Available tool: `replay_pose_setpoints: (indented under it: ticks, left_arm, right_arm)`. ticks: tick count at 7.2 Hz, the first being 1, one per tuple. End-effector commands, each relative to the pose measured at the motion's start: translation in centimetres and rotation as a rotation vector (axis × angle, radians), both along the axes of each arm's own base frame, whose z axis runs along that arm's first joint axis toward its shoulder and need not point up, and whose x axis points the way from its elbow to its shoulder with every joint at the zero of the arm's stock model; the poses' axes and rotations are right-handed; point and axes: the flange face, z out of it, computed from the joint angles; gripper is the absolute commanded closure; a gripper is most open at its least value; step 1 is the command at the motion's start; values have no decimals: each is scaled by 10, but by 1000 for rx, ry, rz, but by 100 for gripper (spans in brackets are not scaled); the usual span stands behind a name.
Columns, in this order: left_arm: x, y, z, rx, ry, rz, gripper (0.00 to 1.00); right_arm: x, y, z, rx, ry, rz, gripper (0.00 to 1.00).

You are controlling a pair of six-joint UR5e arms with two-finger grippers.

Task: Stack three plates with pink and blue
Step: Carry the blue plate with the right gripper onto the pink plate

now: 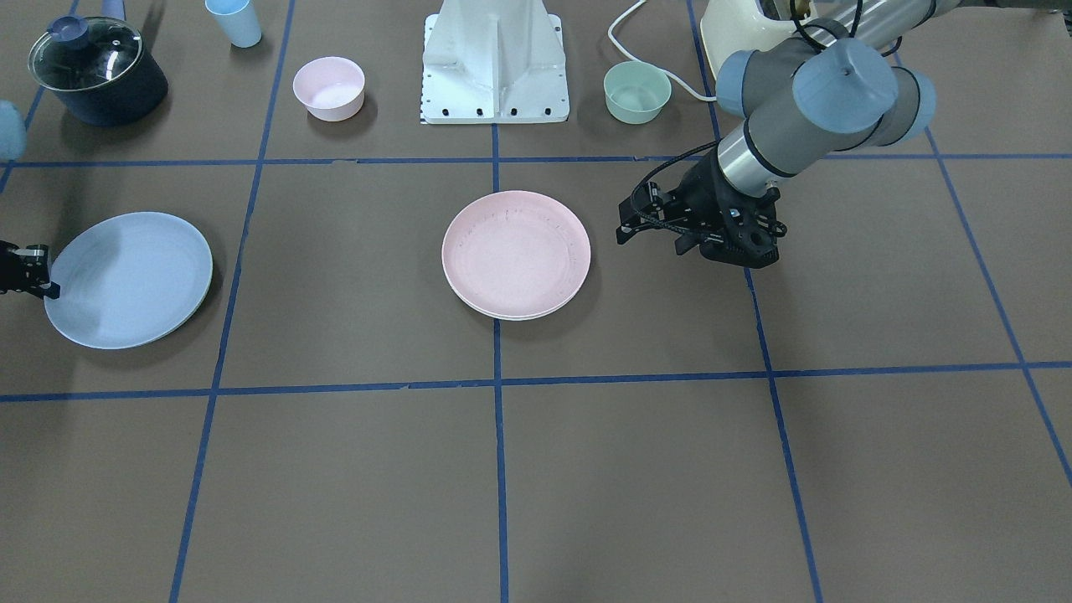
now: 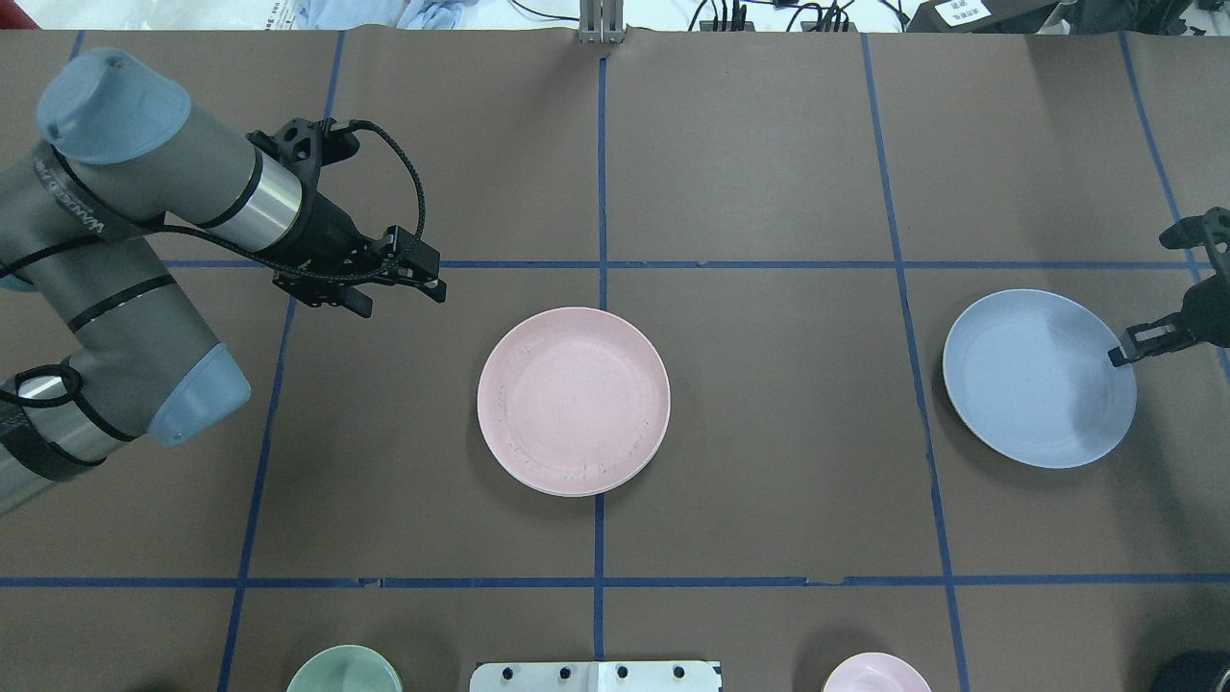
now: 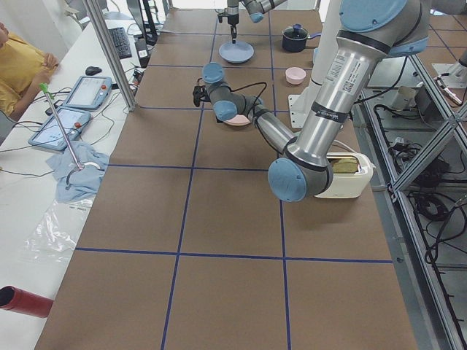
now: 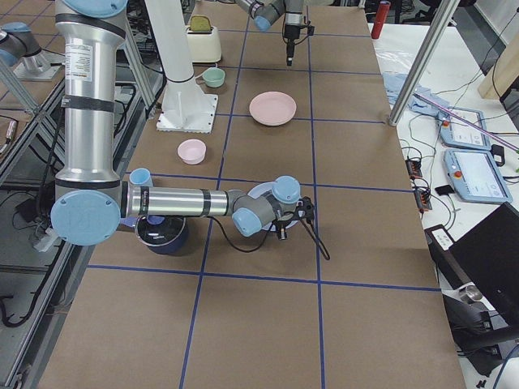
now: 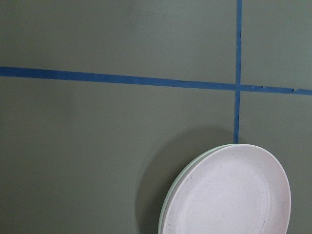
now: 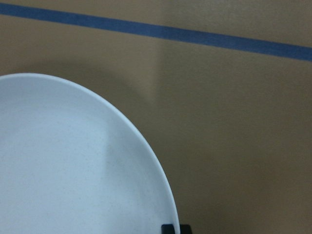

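Observation:
Next, my right gripper sets the blue plate down on top of the pink plate (image 1: 515,252) at the middle of the table.
The pink plate (image 1: 516,254) lies at the table's middle on top of the pale green plate (image 1: 502,316), of which only a thin rim shows; both also show in the left wrist view (image 5: 229,195). My left gripper (image 1: 653,234) hovers open and empty beside this stack, on my left (image 2: 399,284). The blue plate (image 1: 130,279) lies far to my right (image 2: 1038,378). My right gripper (image 2: 1124,351) is at its outer rim, shut on it; both fingertips (image 6: 170,228) show at the rim in the right wrist view.
A small pink bowl (image 1: 328,88) and a mint-green bowl (image 1: 636,92) flank the robot base (image 1: 496,67). A lidded dark pot (image 1: 96,71), a blue cup (image 1: 234,21) and a cream toaster (image 1: 737,33) stand along the robot's edge.

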Motion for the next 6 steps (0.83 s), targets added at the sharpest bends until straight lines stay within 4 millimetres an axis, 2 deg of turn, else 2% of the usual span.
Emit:
replay_pose_setpoints:
  ticks: [1, 2, 3, 4, 5, 6]
  left_arm:
    - [-5, 3, -2, 7, 5, -1, 0]
    - [-12, 10, 6, 6, 1, -1, 0]
    - [-25, 12, 7, 11, 5, -13, 0]
    - [-37, 5, 12, 7, 1, -35, 0]
    - [-52, -4, 20, 1, -8, -63, 0]
    - [-73, -16, 28, 83, -30, -58, 0]
  right_arm:
    - [-9, -10, -82, -70, -107, 94, 100]
    - [-27, -23, -124, -109, -154, 138, 100]
    - [-86, -31, -179, -176, -198, 150, 100]
    - [-138, -35, -234, -222, -238, 176, 100]
    - [-184, -24, -281, -265, -274, 197, 100]
    - [-234, 6, -318, -290, -299, 221, 100]
